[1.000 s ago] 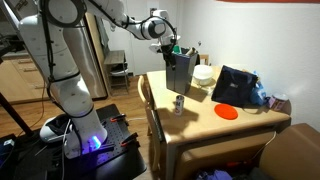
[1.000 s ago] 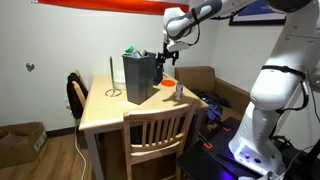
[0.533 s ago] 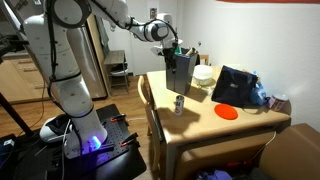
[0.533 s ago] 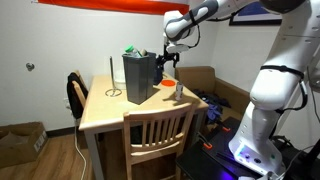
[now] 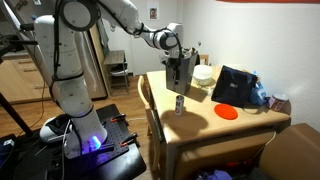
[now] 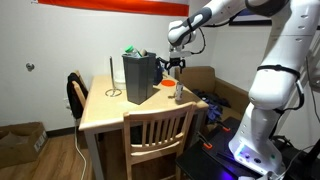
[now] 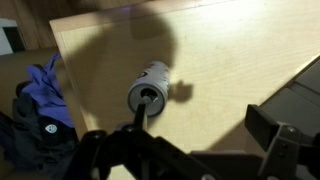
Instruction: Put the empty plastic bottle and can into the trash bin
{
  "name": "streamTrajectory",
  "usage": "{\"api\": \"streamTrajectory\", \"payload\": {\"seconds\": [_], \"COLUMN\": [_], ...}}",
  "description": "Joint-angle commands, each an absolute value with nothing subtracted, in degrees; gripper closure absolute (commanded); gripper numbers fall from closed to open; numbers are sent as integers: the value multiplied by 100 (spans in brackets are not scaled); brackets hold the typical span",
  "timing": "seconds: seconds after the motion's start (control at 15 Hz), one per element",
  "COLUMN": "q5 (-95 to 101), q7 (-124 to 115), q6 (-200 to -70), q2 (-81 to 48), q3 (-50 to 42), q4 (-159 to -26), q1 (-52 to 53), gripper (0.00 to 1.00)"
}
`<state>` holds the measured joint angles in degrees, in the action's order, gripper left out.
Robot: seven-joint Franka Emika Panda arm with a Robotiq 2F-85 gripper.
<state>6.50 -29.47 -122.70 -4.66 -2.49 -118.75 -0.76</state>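
Next, the gripper moves down to the can's upper part (image 5: 180, 99) (image 7: 148, 95), just under its top, and closes there around the standing can.
The trash bin (image 5: 181, 78) (image 6: 140, 78) stands upright on the wooden table. A green-topped tip, apparently the bottle (image 6: 130, 51), pokes above its rim. The can (image 5: 179, 104) (image 6: 179, 92) stands on the table beside the bin. In the wrist view it (image 7: 150, 88) is seen from above, just ahead of my left finger. My gripper (image 7: 205, 125) (image 6: 175, 66) hangs open and empty above the can, next to the bin's upper side; it also shows in an exterior view (image 5: 179, 62).
A wide black case with blue (image 5: 236, 87), an orange disc (image 5: 227, 112) and a white bowl (image 5: 204, 74) share the table. A wooden chair (image 6: 155, 130) stands at the table's edge. Blue cloth (image 7: 40, 90) lies beyond the table edge.
My gripper has moved away from above the bin's top, sideways and down toward the can. The can and bin have not moved.
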Motion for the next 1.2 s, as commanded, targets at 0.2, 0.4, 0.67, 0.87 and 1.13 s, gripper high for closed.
{"api": "streamTrajectory", "payload": {"seconds": [0.2,0.4,0.67,0.87,1.13], "q5": [70,-151,-570,-706,-675], "q7": [-3273,-3298,-3136,-3117,-3100], "q6": [-12016,-12054,-12210,-12294,-12429], "q2": [-790,-913,-1175,-1345,-1489], "q3": [-527,-634,-679,-678,-709], "q4": [-11835,-11885,-11857,-11806,-11754], "q1": [-272,-332,-404,-391,-382], "gripper": [0,0,0,0,0]}}
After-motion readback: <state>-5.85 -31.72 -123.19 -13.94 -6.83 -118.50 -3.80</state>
